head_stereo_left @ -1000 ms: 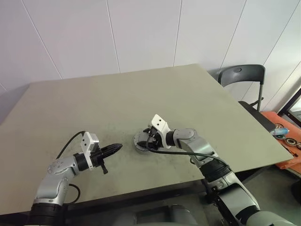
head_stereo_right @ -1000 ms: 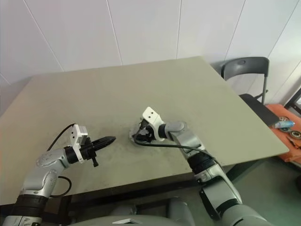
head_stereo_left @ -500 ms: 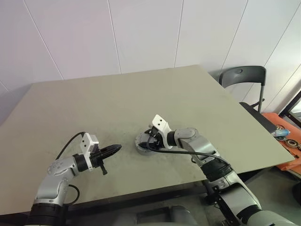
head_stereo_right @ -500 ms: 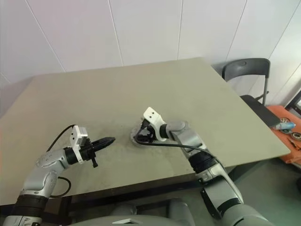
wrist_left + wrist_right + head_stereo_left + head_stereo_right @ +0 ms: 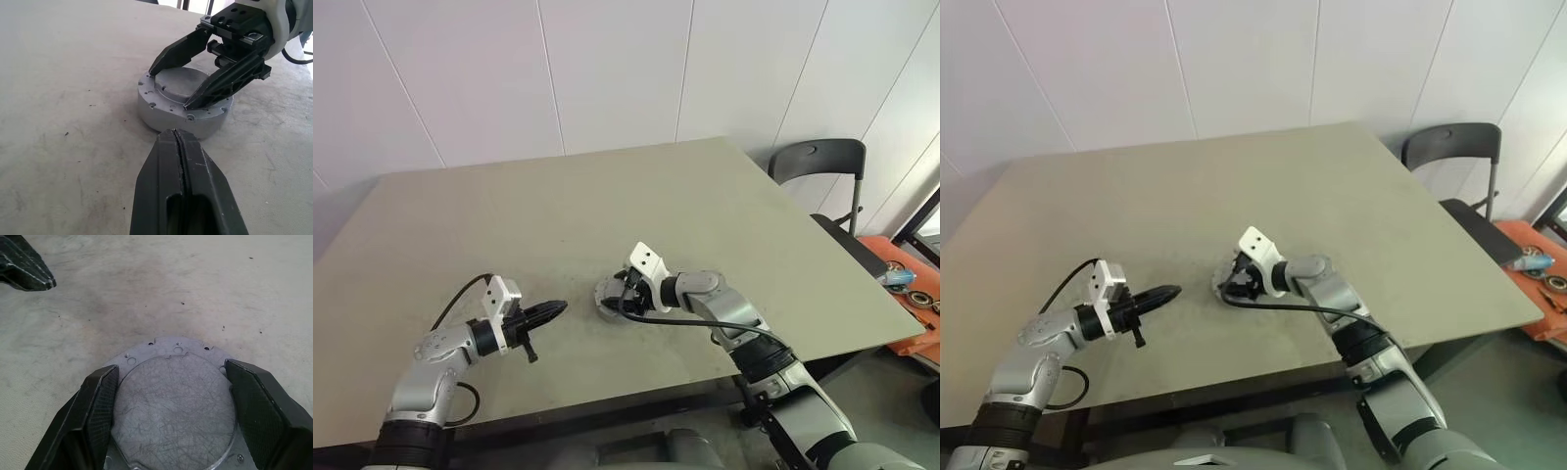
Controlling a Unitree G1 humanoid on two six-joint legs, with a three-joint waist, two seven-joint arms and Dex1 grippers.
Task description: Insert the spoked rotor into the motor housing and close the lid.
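The robot's right gripper straddles only the raised lid from above, so it should open and grip the motor housing's rim (image 5: 221, 116) from the side, clamping the lid and the housing's bottom side together.
The motor housing (image 5: 166, 115) is a short round silver puck on the table (image 5: 558, 215), with a flat round lid (image 5: 173, 401) on top. My right gripper (image 5: 169, 89) reaches down onto it, one black finger against each side of the raised lid, gripping it. Just left of the housing, my left gripper (image 5: 558, 308) hovers low over the table, shut and empty, its tip (image 5: 176, 132) pointing at the housing's wall a short way off. This same tip appears in the right wrist view as the left gripper (image 5: 24, 269). The spoked rotor is hidden.
A dark folding chair (image 5: 818, 162) stands past the table's right edge. An orange surface with small parts (image 5: 906, 284) lies at the far right. The table's front edge runs close below both arms.
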